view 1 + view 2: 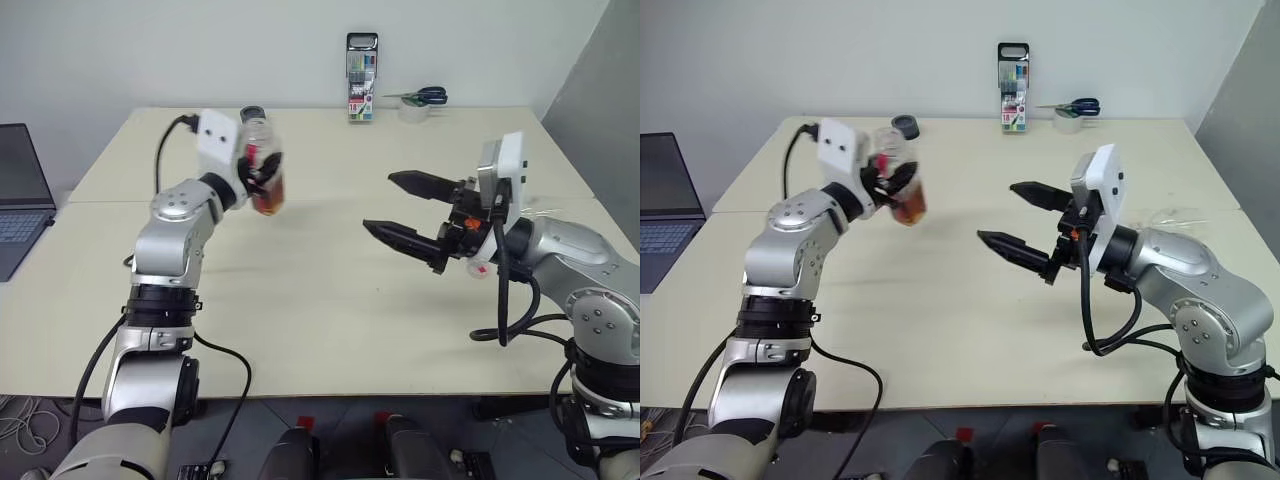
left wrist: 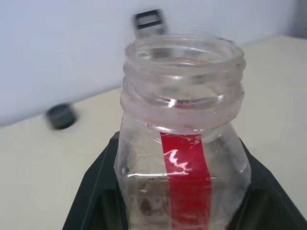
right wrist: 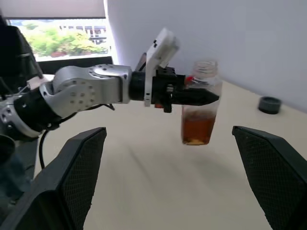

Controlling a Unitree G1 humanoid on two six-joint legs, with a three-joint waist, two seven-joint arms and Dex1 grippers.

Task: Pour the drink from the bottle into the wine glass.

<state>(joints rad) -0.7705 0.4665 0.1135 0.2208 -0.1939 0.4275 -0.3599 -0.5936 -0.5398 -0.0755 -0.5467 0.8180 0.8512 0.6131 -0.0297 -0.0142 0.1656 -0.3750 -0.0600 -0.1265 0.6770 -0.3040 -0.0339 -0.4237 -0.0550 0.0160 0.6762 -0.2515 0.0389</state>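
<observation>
My left gripper is going to stand the bottle, now held upright above the table, on the table just this side of the seam [image 1: 224, 231], toward the laptop, and let it stay there.
My left gripper [image 1: 896, 186] is shut on the bottle [image 1: 263, 168], holding it upright above the far left part of the table [image 1: 320, 300]. The bottle [image 2: 182, 143] is clear with a red label strip, and its wide mouth has no cap on it. The reddish-amber drink [image 3: 197, 128] fills its lower part. A dark round cap [image 1: 905, 126] lies on the table behind it. My right gripper [image 1: 378, 202] hangs open and empty over the middle right of the table, its fingers pointing toward the bottle from a distance. The wine glass is out of view.
A case of coloured pens [image 1: 361, 78] stands at the table's far edge, with scissors [image 1: 425, 96] and a tape roll [image 1: 413, 110] beside it. A laptop [image 1: 18, 195] sits off the left side. Some clear film [image 1: 1170, 215] lies at the right.
</observation>
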